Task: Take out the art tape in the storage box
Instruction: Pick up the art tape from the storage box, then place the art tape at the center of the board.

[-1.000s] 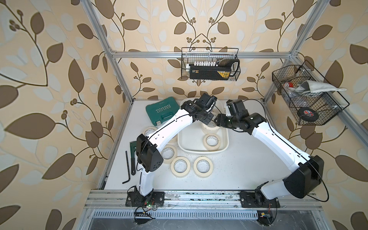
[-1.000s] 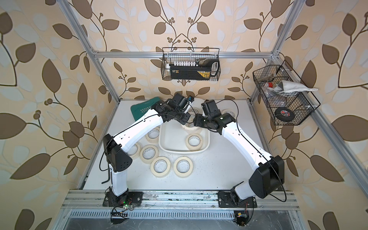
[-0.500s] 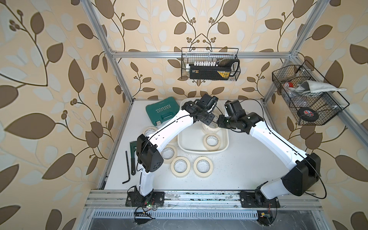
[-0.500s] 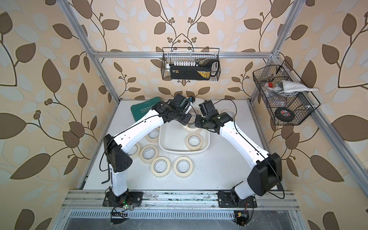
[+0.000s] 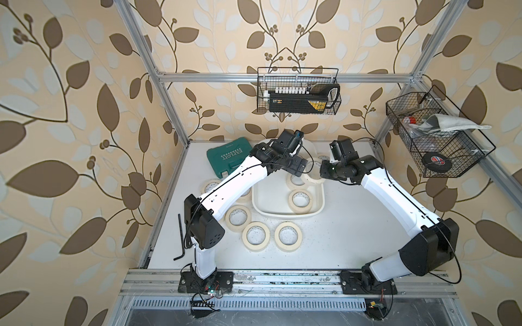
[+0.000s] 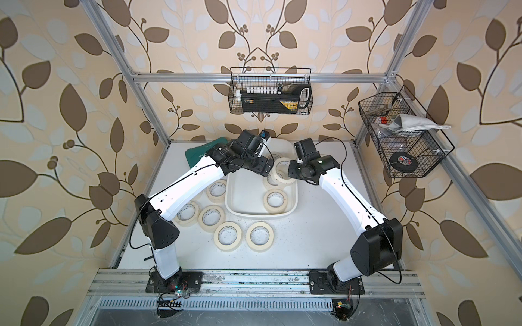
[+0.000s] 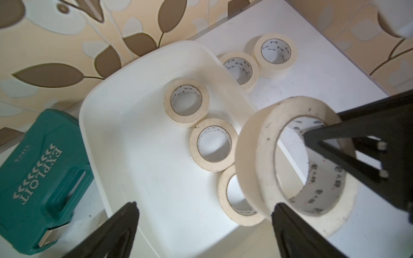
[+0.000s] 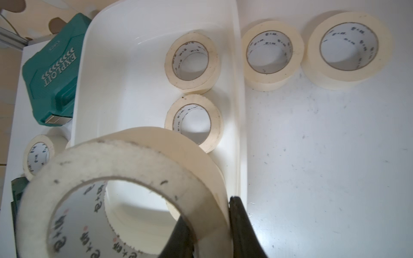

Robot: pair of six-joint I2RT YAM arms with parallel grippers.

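Note:
Next, my right gripper releases the tape roll, now tilted above the box, on the table [image 5: 329, 181] [image 8: 278, 122] between the side of the box and the bare tabletop, touching another roll.
The white storage box [image 5: 285, 215] sits mid-table, and both arms meet over its far end. One cream art tape roll [image 5: 312, 176] [image 6: 281, 170] hangs tilted above the box's far right corner. My right gripper [image 5: 322, 172] [image 8: 207, 210] is shut on that roll's wall [image 8: 134, 160], one finger inside the core and one outside. My left gripper [image 5: 303, 166] [image 7: 204, 205] stands open beside the roll [image 7: 257, 156], with nothing between its fingers. In the left wrist view, three more rolls [image 7: 186, 99] [image 7: 213, 145] lie flat in the box [image 7: 134, 134].
Several tape rolls [image 5: 255, 235] [image 5: 288, 235] lie on the table left of and in front of the box; two more [image 8: 270, 53] [image 8: 348, 49] lie past its far right. A green tool case [image 5: 228, 156] is back left and a hex key [image 5: 180, 240] at the left edge. Wire baskets [image 5: 298, 93] [image 5: 432, 141] hang on the walls.
My left gripper was shut and has opened wide, letting go of the roll. My right gripper has closed on that roll's wall and now carries it.

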